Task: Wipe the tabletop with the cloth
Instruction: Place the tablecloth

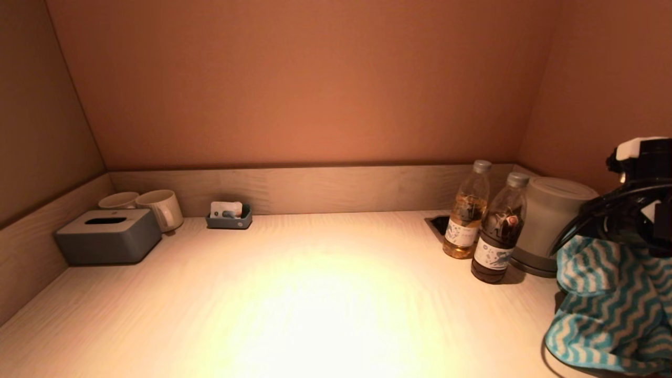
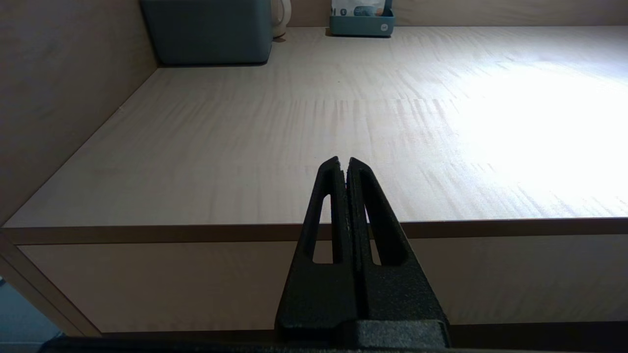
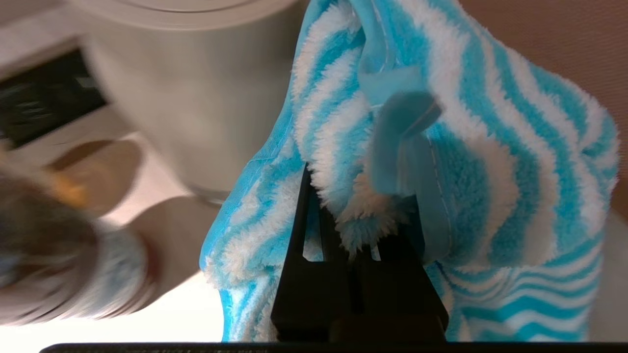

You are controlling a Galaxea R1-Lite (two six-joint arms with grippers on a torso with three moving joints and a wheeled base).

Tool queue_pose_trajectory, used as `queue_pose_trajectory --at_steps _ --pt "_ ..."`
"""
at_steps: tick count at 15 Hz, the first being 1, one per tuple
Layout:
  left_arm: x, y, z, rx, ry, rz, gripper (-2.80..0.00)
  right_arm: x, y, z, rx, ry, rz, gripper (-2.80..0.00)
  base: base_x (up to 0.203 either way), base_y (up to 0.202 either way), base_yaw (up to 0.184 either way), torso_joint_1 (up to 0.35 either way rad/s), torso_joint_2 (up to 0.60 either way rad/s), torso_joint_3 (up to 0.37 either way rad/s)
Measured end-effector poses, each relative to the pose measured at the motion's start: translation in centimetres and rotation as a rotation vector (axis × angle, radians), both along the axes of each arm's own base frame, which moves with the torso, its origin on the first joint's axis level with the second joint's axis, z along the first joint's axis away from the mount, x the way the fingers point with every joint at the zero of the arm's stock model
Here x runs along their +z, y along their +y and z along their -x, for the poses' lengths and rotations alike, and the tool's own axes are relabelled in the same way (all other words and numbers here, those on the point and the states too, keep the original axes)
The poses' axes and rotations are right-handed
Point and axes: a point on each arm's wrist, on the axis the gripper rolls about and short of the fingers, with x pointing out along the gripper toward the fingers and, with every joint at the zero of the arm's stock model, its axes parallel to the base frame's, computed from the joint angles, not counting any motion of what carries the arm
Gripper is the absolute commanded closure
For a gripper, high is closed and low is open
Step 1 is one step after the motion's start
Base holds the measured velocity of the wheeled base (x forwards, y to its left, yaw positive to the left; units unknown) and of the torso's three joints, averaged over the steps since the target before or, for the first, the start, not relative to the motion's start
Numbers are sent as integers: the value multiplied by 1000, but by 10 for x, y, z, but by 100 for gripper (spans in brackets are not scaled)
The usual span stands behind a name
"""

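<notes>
I will let go of the striped cloth with my right gripper on the tabletop (image 1: pixel 589 305) just in front of the kettle.
My right gripper (image 1: pixel 632 231) is at the far right of the head view, above the right end of the pale wooden tabletop (image 1: pixel 315 294). It is shut on a fluffy blue-and-white striped cloth (image 1: pixel 609 304), which hangs down in folds to near the table surface. In the right wrist view the cloth (image 3: pixel 490 162) bunches over the black fingers (image 3: pixel 304 220) and hides their tips. My left gripper (image 2: pixel 343 162) is out of the head view. It is shut and empty, held low in front of the table's front edge (image 2: pixel 147 233).
A grey tissue box (image 1: pixel 107 236), two mugs (image 1: pixel 160 207) and a small grey tray of sachets (image 1: pixel 229 216) stand at the back left. Two bottles (image 1: pixel 466 210) (image 1: pixel 499 236), a kettle (image 1: pixel 551 220) and a recessed socket (image 1: pixel 438 223) stand at the back right, close to the cloth.
</notes>
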Motion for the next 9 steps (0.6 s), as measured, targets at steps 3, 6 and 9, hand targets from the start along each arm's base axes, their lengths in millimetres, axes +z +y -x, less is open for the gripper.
queue_pose_trajectory --at_steps 3,6,9 --pt "0 0 0 0 0 0 0 23 2 -2 84 -96 -34 0 0 0 0 0 0 0" --pt "0 0 0 0 0 0 0 55 4 0 153 -189 -37 0 0 0 0 0 0 0" --pt "0 0 0 0 0 0 0 79 8 11 188 -261 -18 0 0 0 0 0 0 0"
